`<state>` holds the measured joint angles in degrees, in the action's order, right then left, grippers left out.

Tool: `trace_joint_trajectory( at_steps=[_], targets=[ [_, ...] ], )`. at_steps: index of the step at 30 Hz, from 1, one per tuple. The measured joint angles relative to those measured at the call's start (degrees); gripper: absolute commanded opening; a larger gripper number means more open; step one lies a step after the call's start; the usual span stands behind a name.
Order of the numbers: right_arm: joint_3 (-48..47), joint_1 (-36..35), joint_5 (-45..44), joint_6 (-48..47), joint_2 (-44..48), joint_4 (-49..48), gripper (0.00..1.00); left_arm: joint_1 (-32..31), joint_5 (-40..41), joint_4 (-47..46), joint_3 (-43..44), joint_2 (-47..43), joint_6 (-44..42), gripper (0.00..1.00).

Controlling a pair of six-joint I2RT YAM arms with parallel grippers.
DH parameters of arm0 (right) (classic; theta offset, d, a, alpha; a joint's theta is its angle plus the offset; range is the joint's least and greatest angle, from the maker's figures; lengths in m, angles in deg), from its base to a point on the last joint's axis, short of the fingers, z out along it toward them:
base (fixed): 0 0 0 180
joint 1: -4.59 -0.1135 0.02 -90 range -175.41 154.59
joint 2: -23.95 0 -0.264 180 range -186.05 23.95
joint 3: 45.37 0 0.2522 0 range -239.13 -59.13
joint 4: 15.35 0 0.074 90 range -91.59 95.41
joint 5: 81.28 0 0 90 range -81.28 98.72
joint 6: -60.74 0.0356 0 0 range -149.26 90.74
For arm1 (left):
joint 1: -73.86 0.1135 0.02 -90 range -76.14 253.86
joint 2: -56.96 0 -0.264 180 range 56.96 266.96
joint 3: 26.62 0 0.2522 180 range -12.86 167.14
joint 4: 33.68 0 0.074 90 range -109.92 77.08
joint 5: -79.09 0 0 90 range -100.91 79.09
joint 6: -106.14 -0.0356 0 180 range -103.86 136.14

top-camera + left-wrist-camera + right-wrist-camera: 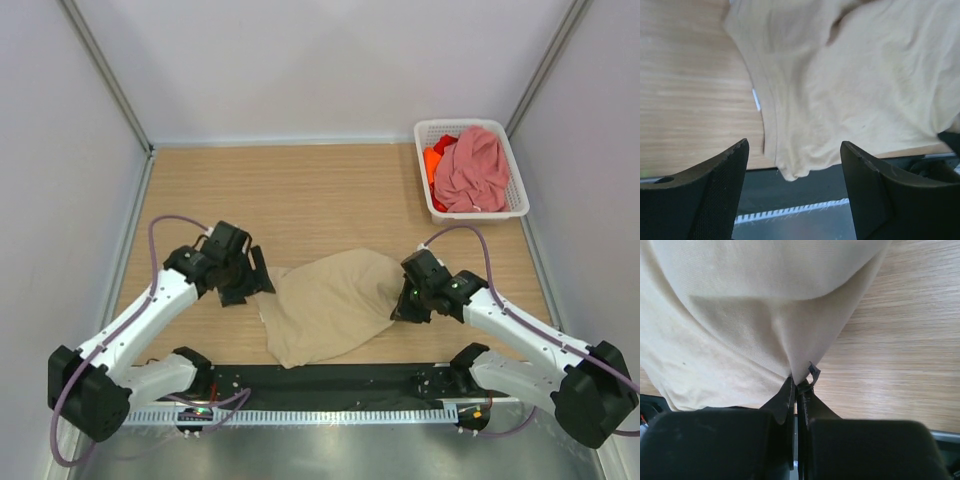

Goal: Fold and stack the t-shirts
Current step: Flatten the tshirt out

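My left gripper will grab the near corner [289,361] [791,172] of the beige-tan t-shirt, where the cloth hangs over the black strip.
A beige-tan t-shirt [325,305] lies crumpled on the wooden table between the two arms, its near corner hanging over the black strip. My right gripper [405,305] is shut on the shirt's right edge. In the right wrist view the gripper [799,384] pinches a fold of the cloth [740,315], with a small dark tag beside the tips. My left gripper [256,282] stands open at the shirt's left edge. In the left wrist view its jaws [794,150] are wide apart, with the shirt's hem [855,85] ahead of them, not gripped. A dusty pink t-shirt [475,170] and an orange one [435,160] lie in the basket.
The white lattice basket [440,127] stands at the back right corner of the table. A black strip [330,380] and a toothed rail run along the near edge between the arm bases. Pale walls close in the table on three sides.
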<state>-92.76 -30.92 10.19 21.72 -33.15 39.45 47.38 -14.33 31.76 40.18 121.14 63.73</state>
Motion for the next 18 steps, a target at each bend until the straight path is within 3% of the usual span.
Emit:
trace_joint_trajectory(
  at_steps=[8,15,18],
  targets=[
    [-1.25,0.00,0.35,0.35,-1.60,0.13,0.01,-20.28,-0.28,0.76,-12.44,-3.19,9.01,0.67],
    [-2.99,0.00,0.59,0.20,-1.92,0.22,0.01,-23.45,-3.80,-7.21,-18.21,3.67,13.46,0.70],
    [-3.72,0.00,0.59,0.11,-1.92,0.42,0.01,-23.65,-5.05,-10.10,-19.93,5.90,14.25,0.64]
  ],
)
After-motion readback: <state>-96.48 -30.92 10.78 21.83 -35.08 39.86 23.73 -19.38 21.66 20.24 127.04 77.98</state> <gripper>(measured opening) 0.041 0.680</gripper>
